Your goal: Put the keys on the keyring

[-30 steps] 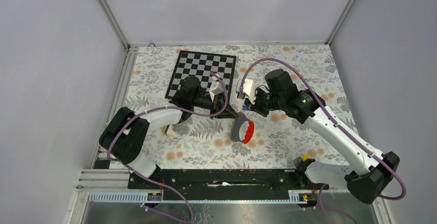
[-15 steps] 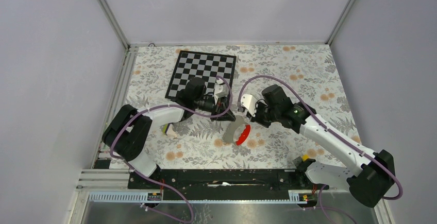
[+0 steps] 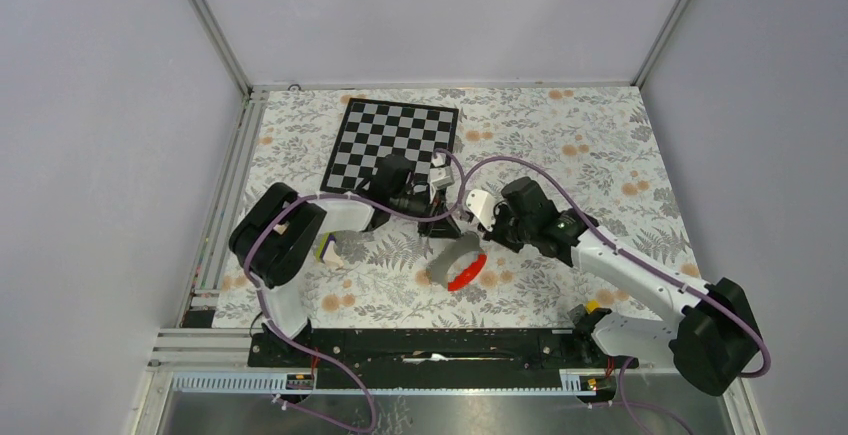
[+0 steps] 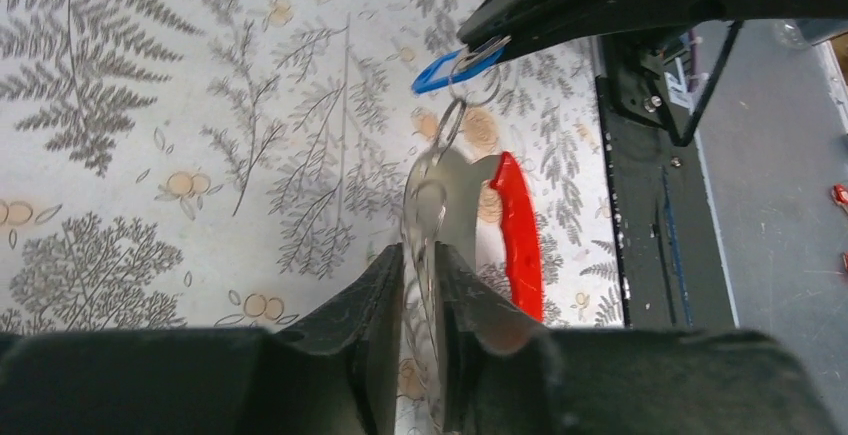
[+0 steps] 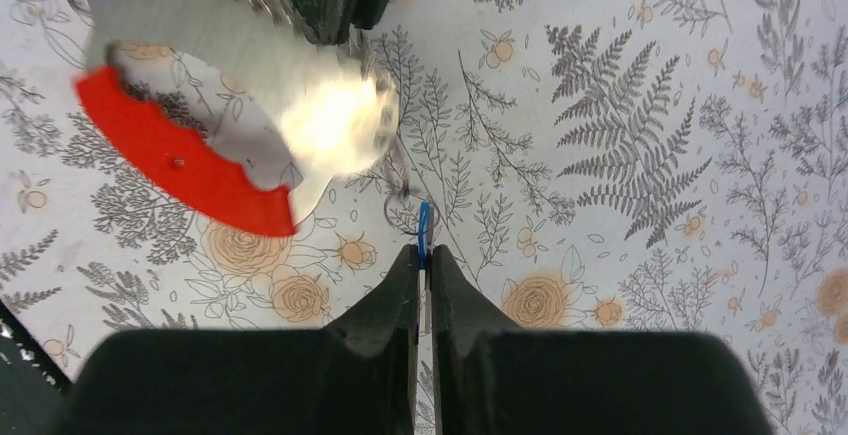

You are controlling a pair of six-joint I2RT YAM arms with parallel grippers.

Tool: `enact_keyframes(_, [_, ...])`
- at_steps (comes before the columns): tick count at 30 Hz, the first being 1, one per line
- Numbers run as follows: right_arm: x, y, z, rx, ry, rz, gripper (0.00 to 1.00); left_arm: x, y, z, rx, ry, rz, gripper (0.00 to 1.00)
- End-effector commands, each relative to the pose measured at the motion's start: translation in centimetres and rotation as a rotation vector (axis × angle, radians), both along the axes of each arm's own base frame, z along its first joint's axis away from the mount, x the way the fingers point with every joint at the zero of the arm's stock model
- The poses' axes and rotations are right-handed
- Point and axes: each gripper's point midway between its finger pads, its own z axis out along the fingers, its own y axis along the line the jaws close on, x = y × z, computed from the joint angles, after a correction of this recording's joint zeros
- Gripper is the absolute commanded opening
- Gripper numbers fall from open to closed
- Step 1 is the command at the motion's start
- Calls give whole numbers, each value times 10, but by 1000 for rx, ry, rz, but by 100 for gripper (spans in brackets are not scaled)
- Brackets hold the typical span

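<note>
Next, my right gripper sets the blue tag down on the floral cloth [image 3: 528,243] [image 5: 515,301] next to the keyring.
The keyring [image 3: 457,265] is a grey metal plate [image 4: 512,225] with a red grip and a row of metal rings along its edge. My left gripper [image 4: 420,253] is shut on one of those metal rings and the plate hangs below it. The keys show as a small blue tag [image 5: 424,220] with a little wire ring [image 5: 405,210]. My right gripper [image 5: 424,255] is shut on the tag. In the left wrist view the blue tag [image 4: 440,70] sticks out of the right fingertips [image 4: 500,25], just above the keyring's rings. Both grippers [image 3: 440,217] [image 3: 472,217] meet at mid table.
A chessboard [image 3: 395,140] lies behind the grippers. A yellow-purple-white wedge [image 3: 328,250] sits by the left arm. The black rail [image 3: 440,345] runs along the near edge. A floral cloth [image 3: 600,145] covers the table.
The two grippers have drawn closer together at mid table. The right one has come left and nearer, and the keyring has shifted left and toward the near edge.
</note>
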Motion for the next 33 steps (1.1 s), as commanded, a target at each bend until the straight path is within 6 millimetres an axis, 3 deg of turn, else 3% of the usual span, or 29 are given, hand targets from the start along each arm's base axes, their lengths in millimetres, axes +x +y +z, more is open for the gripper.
enact_keyframes(1, [15,-9,-10,-53,-36,-70,0,23,-7,-3,32,20,63,24])
enact_keyframes(8, [26,-24,-27,-159,-67,-103,0,31,-9,-10,83,41,53,48])
enact_keyframes(15, [34,-41,-39,-274,-105,-114,0,46,3,5,88,1,99,68])
enact_keyframes(19, [40,-51,-45,-353,-117,-124,0,61,15,16,99,-27,150,84])
enact_keyframes(20, [41,-54,-47,-375,-118,-128,0,65,17,19,109,-47,159,96])
enact_keyframes(21, [42,-57,-49,-396,-117,-130,0,67,20,21,123,-66,166,98])
enact_keyframes(33, [48,-81,-80,-607,-81,-153,4,98,61,65,236,-267,356,99])
